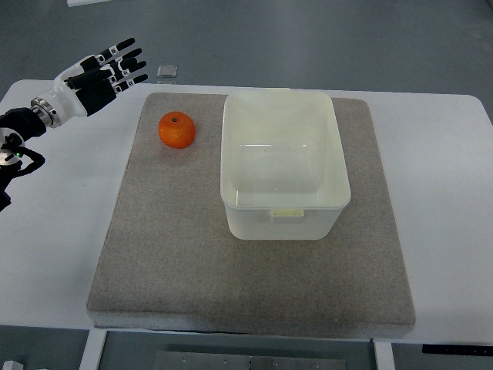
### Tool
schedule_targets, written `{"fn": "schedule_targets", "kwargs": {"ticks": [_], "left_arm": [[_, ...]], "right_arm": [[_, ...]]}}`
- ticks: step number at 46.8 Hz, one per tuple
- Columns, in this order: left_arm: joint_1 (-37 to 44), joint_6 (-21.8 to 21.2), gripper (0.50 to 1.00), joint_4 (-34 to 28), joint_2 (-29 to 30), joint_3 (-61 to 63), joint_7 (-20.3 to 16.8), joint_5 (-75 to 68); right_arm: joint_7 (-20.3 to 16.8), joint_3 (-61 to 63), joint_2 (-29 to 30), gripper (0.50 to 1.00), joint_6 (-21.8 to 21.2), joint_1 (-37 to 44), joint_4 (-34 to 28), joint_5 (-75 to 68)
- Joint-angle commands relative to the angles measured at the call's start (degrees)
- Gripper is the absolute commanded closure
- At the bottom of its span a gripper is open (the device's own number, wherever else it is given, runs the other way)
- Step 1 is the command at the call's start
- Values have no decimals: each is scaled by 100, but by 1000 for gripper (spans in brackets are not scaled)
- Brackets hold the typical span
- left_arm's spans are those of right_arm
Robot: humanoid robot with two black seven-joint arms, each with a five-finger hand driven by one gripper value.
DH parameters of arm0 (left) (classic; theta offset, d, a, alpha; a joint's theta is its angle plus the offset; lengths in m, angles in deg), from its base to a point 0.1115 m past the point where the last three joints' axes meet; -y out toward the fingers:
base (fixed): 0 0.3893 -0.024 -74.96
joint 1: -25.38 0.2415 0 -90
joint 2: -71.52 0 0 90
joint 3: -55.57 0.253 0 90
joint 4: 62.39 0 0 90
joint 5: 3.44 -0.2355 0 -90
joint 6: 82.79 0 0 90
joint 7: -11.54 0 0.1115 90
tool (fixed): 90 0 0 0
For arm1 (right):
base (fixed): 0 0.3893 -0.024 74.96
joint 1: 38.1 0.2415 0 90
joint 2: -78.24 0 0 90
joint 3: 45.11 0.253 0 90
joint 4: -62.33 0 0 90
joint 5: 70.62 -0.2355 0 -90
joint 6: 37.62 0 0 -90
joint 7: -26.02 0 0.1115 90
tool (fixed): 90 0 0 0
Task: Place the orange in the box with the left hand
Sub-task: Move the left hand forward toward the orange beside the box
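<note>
The fingers of my left gripper need to go over the back, its thumb nearer the front, and close on the orange's side (166,131) away from the box.
An orange (176,129) lies on the grey mat (169,254), just left of the box. The box (283,163) is a pale, translucent plastic tub, open at the top and empty, standing on the mat's middle-back part. My left hand (108,71) comes in from the left edge and hovers over the table's back-left corner, up and left of the orange, well apart from it. Its fingers are stretched out and hold nothing. My right arm does not show.
The mat lies on a white table (62,231). A small clear square object (166,73) sits at the table's back edge, just right of my left hand's fingertips.
</note>
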Motion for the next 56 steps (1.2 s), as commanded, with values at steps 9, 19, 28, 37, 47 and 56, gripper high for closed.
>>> {"fn": "schedule_targets", "kwargs": {"ticks": [9, 19, 28, 37, 47, 56], "left_arm": [[-60, 0, 506, -27, 34, 12, 4, -16], [-96, 0, 506, -18, 34, 12, -14, -16], [-96, 0, 506, -10, 43, 21, -31, -402], [-184, 0, 508, -10, 87, -23, -93, -1571], [-324, 0, 508, 26, 157, -6, -207, -2914], [-500, 0, 506, 105, 175, -32, -488, -4216]], "right_arm": [[0, 0, 0, 568, 0, 0, 6, -2], [0, 0, 0, 568, 0, 0, -2, -2], [0, 0, 0, 568, 0, 0, 6, -2], [0, 0, 0, 568, 0, 0, -2, -2], [0, 0, 0, 568, 0, 0, 6, -2], [0, 0, 0, 568, 0, 0, -2, -2]]}}
